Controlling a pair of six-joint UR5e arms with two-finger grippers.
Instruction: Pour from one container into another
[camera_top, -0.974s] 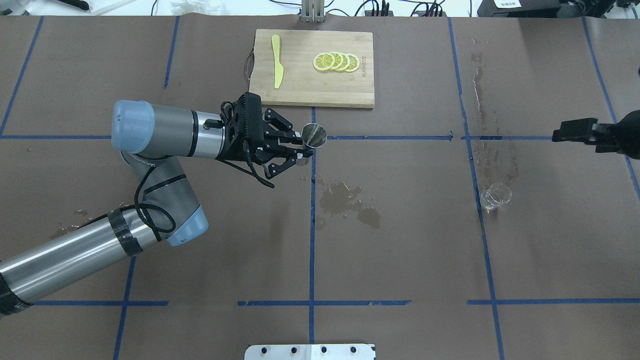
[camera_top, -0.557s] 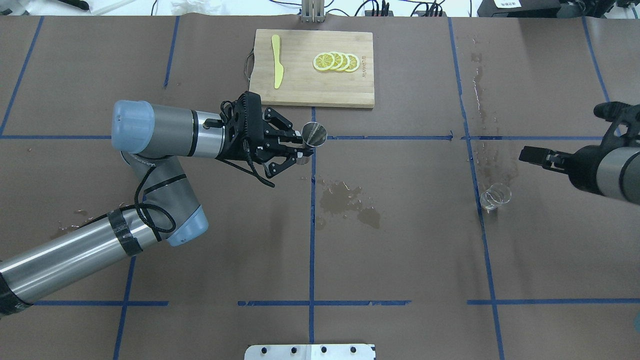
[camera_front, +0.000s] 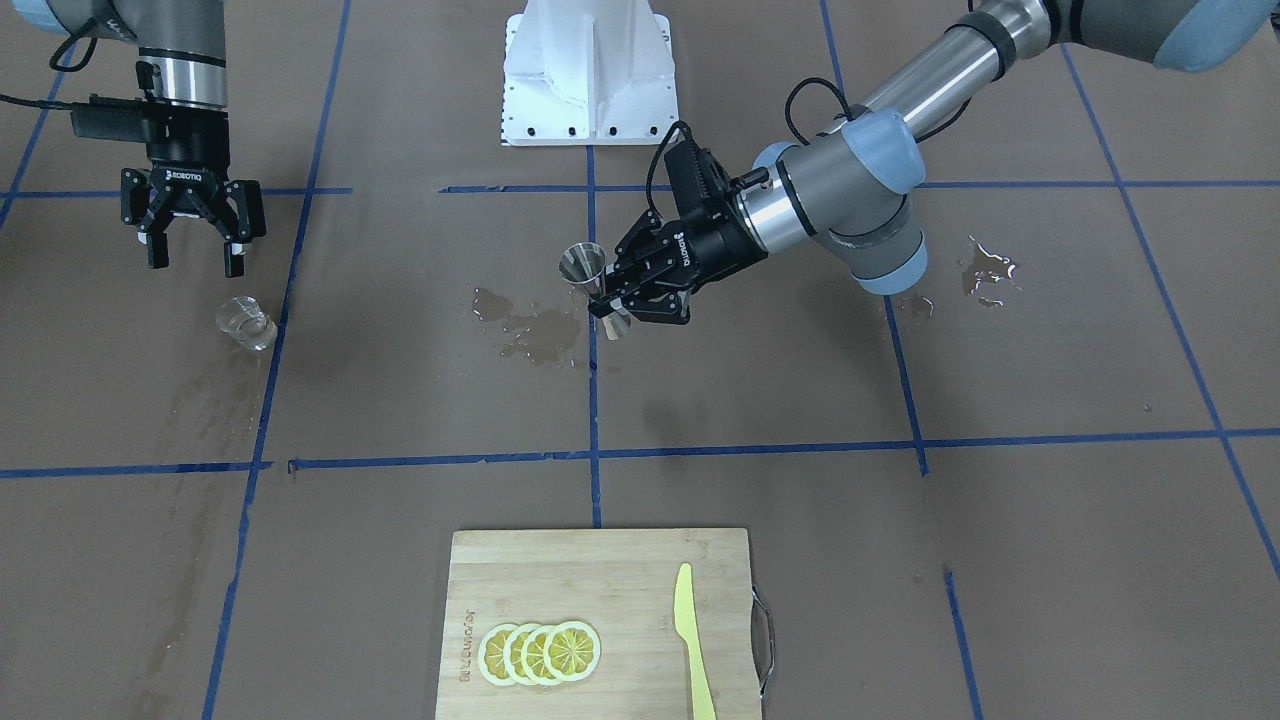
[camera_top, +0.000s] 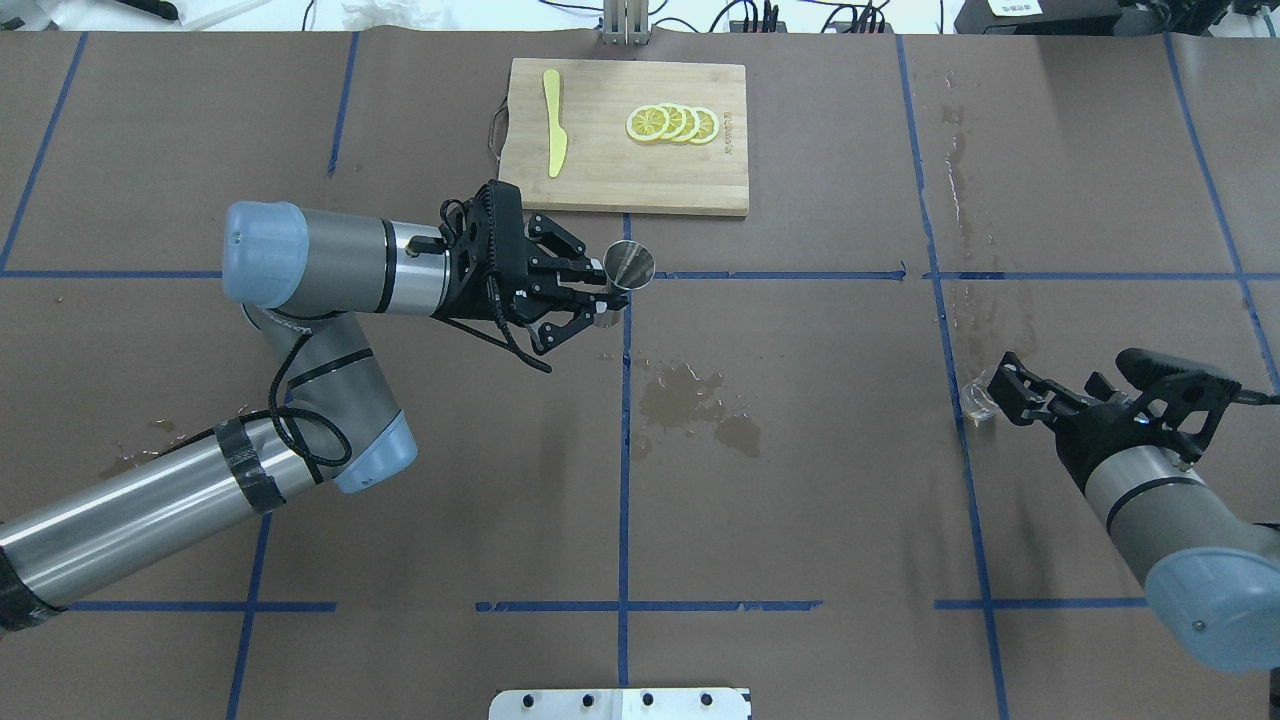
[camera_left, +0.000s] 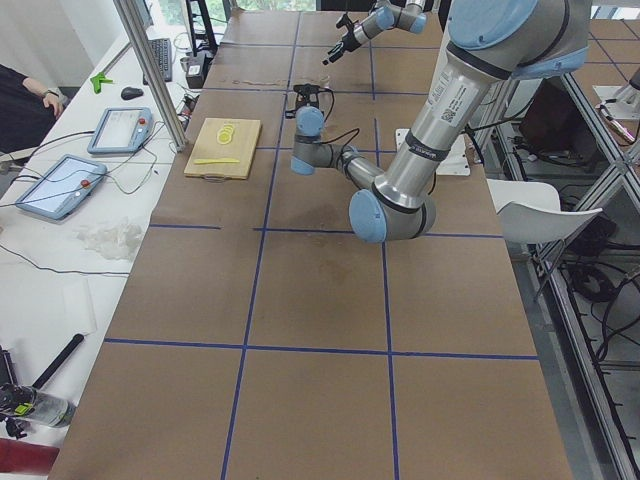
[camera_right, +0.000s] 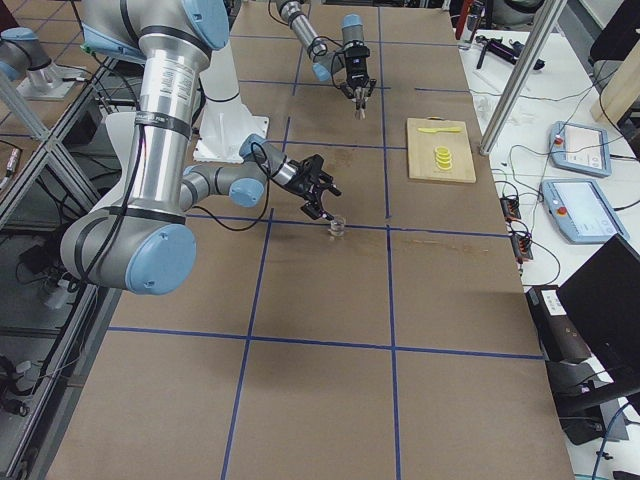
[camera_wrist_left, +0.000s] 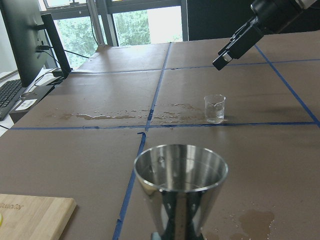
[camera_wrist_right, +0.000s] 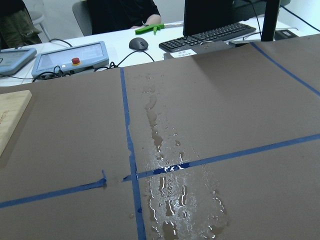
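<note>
Next, my right gripper lowers to the clear glass cup beside the blue tape line and closes on the cup's sides (camera_front: 248, 328) below its rim.
The steel hourglass jigger (camera_top: 628, 267) is held upright above the table near its middle, with my left gripper (camera_top: 608, 300) shut on its narrow waist. Its open top cone fills the lower part of the left wrist view (camera_wrist_left: 180, 187). The small clear glass cup (camera_front: 245, 325) stands on the table at my right, beside a blue tape line, and also shows as the glass cup (camera_wrist_left: 214, 108). My right gripper (camera_front: 195, 266) hangs open just above and robot-side of the cup, not touching it. From overhead the right gripper (camera_top: 1000, 388) partly covers the cup (camera_top: 973, 403).
A wooden cutting board (camera_top: 700, 175) at the far middle carries lemon slices (camera_top: 672, 123) and a yellow knife (camera_top: 554, 122). A wet patch (camera_top: 695, 400) lies at the table's middle and wet streaks (camera_wrist_right: 165, 200) near the cup. A white base plate (camera_front: 590, 90) sits on the robot's side.
My right arm has swung in from the table's right edge to a spot over the glass cup, gripper still open. The left arm and jigger have barely moved.
</note>
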